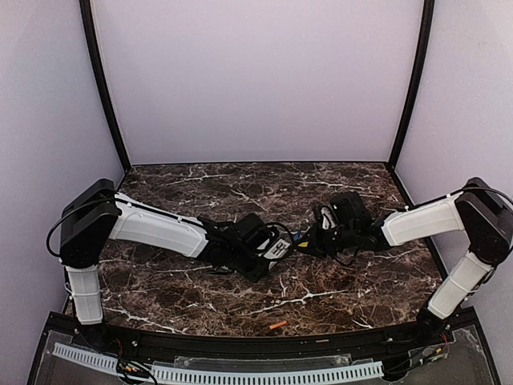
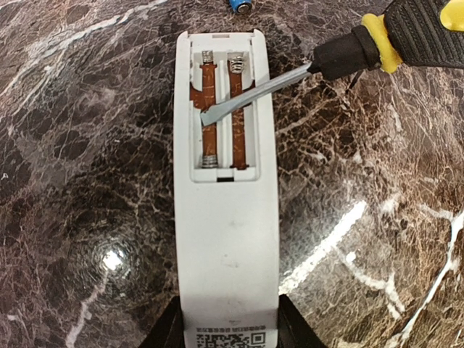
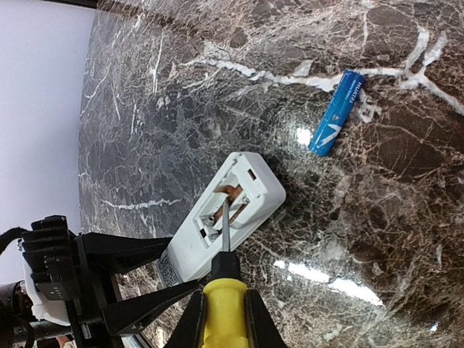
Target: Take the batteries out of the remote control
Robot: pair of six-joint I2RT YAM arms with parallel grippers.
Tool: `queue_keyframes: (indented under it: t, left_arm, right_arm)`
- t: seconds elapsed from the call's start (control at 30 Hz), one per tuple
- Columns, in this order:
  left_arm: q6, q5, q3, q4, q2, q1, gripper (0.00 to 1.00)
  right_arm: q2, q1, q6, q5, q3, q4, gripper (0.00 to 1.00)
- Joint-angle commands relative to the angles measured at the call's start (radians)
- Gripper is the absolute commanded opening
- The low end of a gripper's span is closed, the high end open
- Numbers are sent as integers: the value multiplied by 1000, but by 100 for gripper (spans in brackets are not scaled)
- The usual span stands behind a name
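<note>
The robot's left gripper needs to release the white remote control on the dark marble [image 1: 179,244] under that gripper's white forearm.
The white remote control [image 2: 227,217] is held back-up above the marble with my left gripper [image 2: 228,335] shut on its near end, one black finger on each side. Its battery bay [image 2: 225,109] is uncovered and shows only copper strips and springs. My right gripper [image 3: 223,308] is shut on the yellow handle of a screwdriver [image 3: 225,290], whose blade tip rests inside the bay. A blue battery [image 3: 336,112] lies on the table just beyond the remote's far end. An orange battery [image 1: 277,325] lies near the table's front edge.
Both arms meet at the middle of the dark marble table [image 1: 240,192], left gripper [image 1: 268,250] facing right gripper [image 1: 325,237]. Lilac walls close the back and sides. A black rail [image 1: 240,345] runs along the front edge.
</note>
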Motion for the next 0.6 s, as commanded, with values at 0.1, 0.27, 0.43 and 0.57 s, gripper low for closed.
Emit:
queue_keyframes:
  t: [0.1, 0.27, 0.43, 0.57]
  left_arm:
    - [30, 61, 18, 17, 4, -12, 6]
    - [34, 60, 20, 18, 3, -12, 6]
    - [42, 53, 23, 12, 4, -12, 6]
    - [48, 39, 27, 2, 3, -13, 6]
  right_arm:
    - [33, 0, -21, 8, -8, -40, 0]
    - [25, 0, -38, 31, 3, -77, 0]
    - [27, 0, -59, 33, 24, -103, 0]
    - [19, 0, -84, 45, 50, -145, 0]
